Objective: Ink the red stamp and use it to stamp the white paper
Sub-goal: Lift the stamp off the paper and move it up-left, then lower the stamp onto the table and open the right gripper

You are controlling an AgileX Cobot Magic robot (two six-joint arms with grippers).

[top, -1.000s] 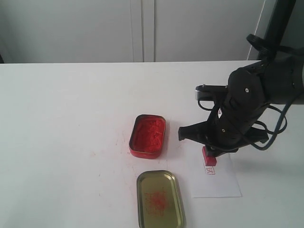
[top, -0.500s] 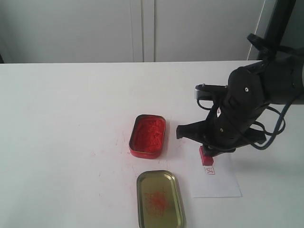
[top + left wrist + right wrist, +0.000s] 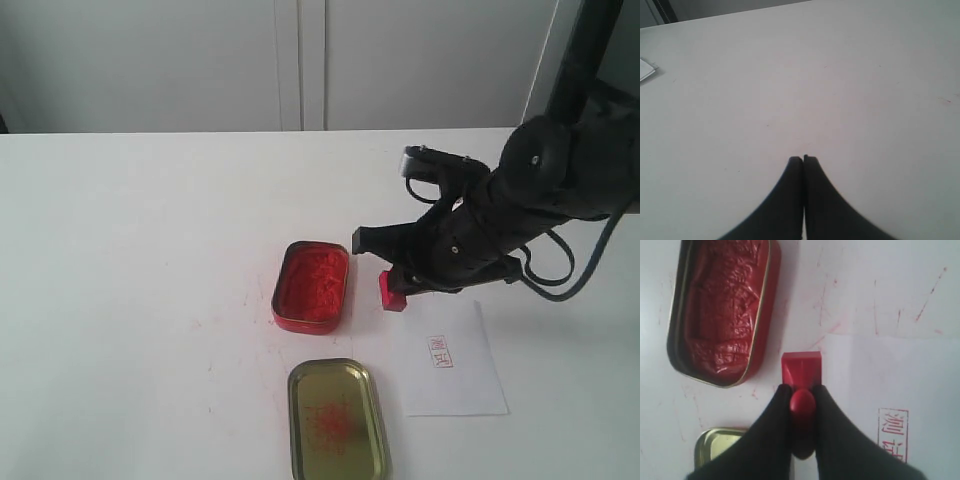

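Note:
The robot's right gripper will put the red stamp down on the bare table [image 3: 423, 277] [image 3: 868, 280] just beyond the far edge of the white paper.
My right gripper [image 3: 400, 285] [image 3: 802, 390] is shut on the handle of the red stamp [image 3: 391, 292] [image 3: 801, 371], which hangs above the table between the red ink tin [image 3: 312, 285] [image 3: 722, 310] and the white paper [image 3: 450, 358] [image 3: 880, 390]. The paper lies flat and carries a red upright rectangular imprint [image 3: 439, 352] [image 3: 892, 432], uncovered. The stamp's square base is over the paper's far-left corner, beside the tin. My left gripper [image 3: 803, 159] is shut on nothing above bare white table; it does not show in the exterior view.
The tin's gold lid [image 3: 337, 418] [image 3: 720, 452] lies open side up, smeared with red, in front of the ink tin. Faint red marks dot the white table [image 3: 150, 260] near the tin. A grey wall stands behind the table's far edge.
The right gripper has lifted the stamp off the paper and carried it left and back toward the ink tin. The red imprint now lies uncovered.

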